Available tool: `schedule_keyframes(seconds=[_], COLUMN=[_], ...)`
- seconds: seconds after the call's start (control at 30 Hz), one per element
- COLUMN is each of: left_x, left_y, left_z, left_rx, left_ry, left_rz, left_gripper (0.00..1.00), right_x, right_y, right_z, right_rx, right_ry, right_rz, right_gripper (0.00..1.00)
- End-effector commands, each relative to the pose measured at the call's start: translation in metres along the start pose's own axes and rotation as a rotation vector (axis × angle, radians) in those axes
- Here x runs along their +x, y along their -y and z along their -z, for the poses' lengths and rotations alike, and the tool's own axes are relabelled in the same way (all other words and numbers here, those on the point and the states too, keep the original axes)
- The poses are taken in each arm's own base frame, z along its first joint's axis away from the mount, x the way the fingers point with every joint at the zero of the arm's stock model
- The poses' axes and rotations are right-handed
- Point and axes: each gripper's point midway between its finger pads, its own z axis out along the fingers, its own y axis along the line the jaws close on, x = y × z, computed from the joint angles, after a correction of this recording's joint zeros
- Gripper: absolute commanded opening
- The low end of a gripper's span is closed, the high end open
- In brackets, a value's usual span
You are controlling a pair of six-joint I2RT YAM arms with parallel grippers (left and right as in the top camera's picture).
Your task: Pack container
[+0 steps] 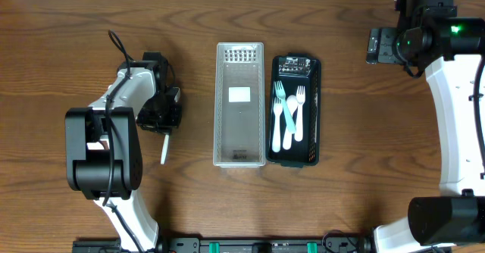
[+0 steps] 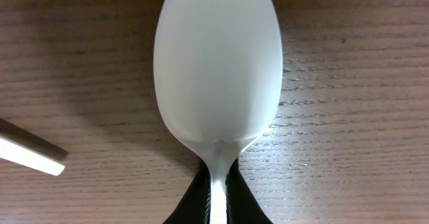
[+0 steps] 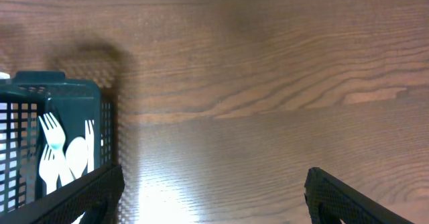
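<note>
My left gripper is holding the white plastic spoon. It will let go of the spoon in the clear mesh basket (image 1: 250, 109), nearer the dark green mesh basket.
My left gripper (image 2: 218, 207) is shut on the neck of a white plastic spoon (image 2: 216, 70), whose bowl fills the left wrist view above the wood. In the overhead view this gripper (image 1: 162, 115) is left of the baskets, and the spoon's handle sticks out below it. A dark green mesh basket (image 1: 314, 109) holds white and teal forks and spoons (image 1: 288, 120). An empty clear mesh basket (image 1: 221, 105) stands against its left side. My right gripper (image 1: 377, 45) is open and empty at the far right; its jaws (image 3: 214, 197) frame bare wood, with the green basket (image 3: 74, 90) at left.
A thin white utensil handle (image 1: 164, 148) lies on the table to the left of the held spoon; its end shows in the left wrist view (image 2: 30, 155). The arm bases stand at the front edge. The wooden table (image 1: 364, 147) surrounds the baskets.
</note>
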Motion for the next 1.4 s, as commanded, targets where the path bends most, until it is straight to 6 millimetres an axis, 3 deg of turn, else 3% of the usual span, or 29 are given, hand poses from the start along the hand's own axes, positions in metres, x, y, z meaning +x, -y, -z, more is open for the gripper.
schedule_keyframes(seconds=[0.0, 0.13, 0.3, 0.5, 0.63, 0.77, 1.07, 1.23, 1.37], left_x=[0.003, -0.002, -0.017, -0.038, -0.044, -0.043, -0.047, -0.047, -0.05], left_y=[0.0, -0.002, 0.012, 0.064, 0.103, 0.14, 0.197, 0.207, 0.201], left_z=[-0.012, 0.008, 0.073, 0.171, 0.204, 0.198, 0.138, 0.111, 0.113], left_rx=[0.003, -0.012, -0.019, 0.001, 0.062, 0.091, 0.067, 0.039, 0.036], left_ry=[-0.032, -0.025, 0.053, 0.34, 0.487, 0.48, 0.359, 0.299, 0.304], left_rz=[0.03, 0.085, 0.116, 0.068, 0.102, 0.086, 0.019, -0.007, 0.004], left_gripper=[0.06, 0.06, 0.06, 0.06, 0.06, 0.06, 0.06, 0.06, 0.06], right_x=[0.0, 0.0, -0.002, -0.008, -0.008, -0.008, -0.008, -0.007, -0.006], right_y=[0.006, 0.007, 0.007, 0.009, 0.011, 0.011, 0.011, 0.011, 0.011], right_z=[-0.001, -0.001, -0.001, -0.001, -0.001, -0.001, -0.001, -0.001, -0.001], right_rx=[0.019, 0.02, 0.019, 0.02, 0.023, 0.023, 0.022, 0.023, 0.023], right_ry=[-0.004, -0.003, 0.007, 0.03, 0.028, 0.028, 0.028, 0.024, 0.021], right_rz=[0.015, 0.016, 0.013, 0.004, 0.0, 0.0, 0.0, 0.0, 0.001], right_gripper=[0.9, 0.9, 0.9, 0.9, 0.9, 0.9, 0.91, 0.91, 0.91])
